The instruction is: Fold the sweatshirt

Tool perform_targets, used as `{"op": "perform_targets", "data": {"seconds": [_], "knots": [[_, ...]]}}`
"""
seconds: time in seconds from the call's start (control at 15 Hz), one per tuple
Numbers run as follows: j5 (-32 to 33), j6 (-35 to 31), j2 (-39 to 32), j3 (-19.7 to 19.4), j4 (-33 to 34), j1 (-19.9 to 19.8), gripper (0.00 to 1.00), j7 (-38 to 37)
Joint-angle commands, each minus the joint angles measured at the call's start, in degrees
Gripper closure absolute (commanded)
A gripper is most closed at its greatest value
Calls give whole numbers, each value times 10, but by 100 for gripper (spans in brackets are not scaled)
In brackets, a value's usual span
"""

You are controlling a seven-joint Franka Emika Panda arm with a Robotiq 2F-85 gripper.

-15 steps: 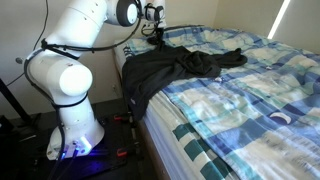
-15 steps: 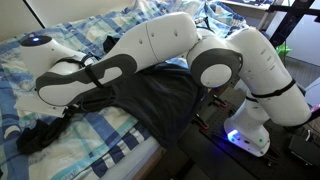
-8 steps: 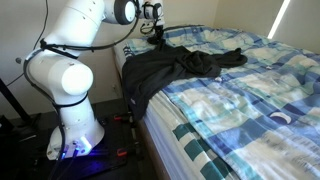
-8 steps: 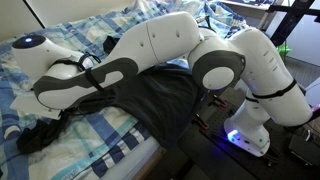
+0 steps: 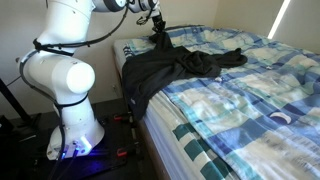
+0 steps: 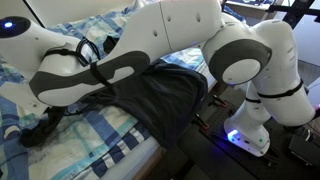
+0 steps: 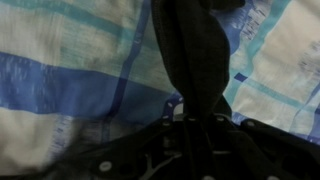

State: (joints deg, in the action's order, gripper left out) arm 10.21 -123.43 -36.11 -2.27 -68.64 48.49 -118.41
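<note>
Next, I release the pinched part on the sweatshirt's own rumpled body (image 5: 184, 52), where the sleeve begins across the bedspread.
The black sweatshirt (image 5: 175, 65) lies rumpled across the far end of the bed in exterior view 1 and hangs over the bed's edge in both exterior views (image 6: 160, 100). My gripper (image 5: 157, 27) is shut on a pinch of the sweatshirt's fabric at the far corner and holds it lifted into a peak above the bed. In the wrist view the dark cloth (image 7: 195, 55) runs as a taut strip up from between my fingers (image 7: 197, 118), with the bedspread below. A sleeve end (image 6: 40, 132) trails on the bed under my arm.
The blue-and-white patchwork bedspread (image 5: 250, 100) covers the bed. My white arm (image 6: 150, 45) spans over the garment. My base (image 5: 75, 130) stands on the floor by the bed's corner, with a tripod leg (image 5: 12, 105) beside it.
My gripper has risen, pulling the pinched corner of the sweatshirt upward into a taller peak. My arm's forearm and wrist have swung higher in both exterior views.
</note>
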Motion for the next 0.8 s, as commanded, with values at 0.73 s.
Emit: {"op": "perform_targets", "data": {"seconds": [0.73], "knots": [[23,-31,170,32,-278,-58,92,-132]]}}
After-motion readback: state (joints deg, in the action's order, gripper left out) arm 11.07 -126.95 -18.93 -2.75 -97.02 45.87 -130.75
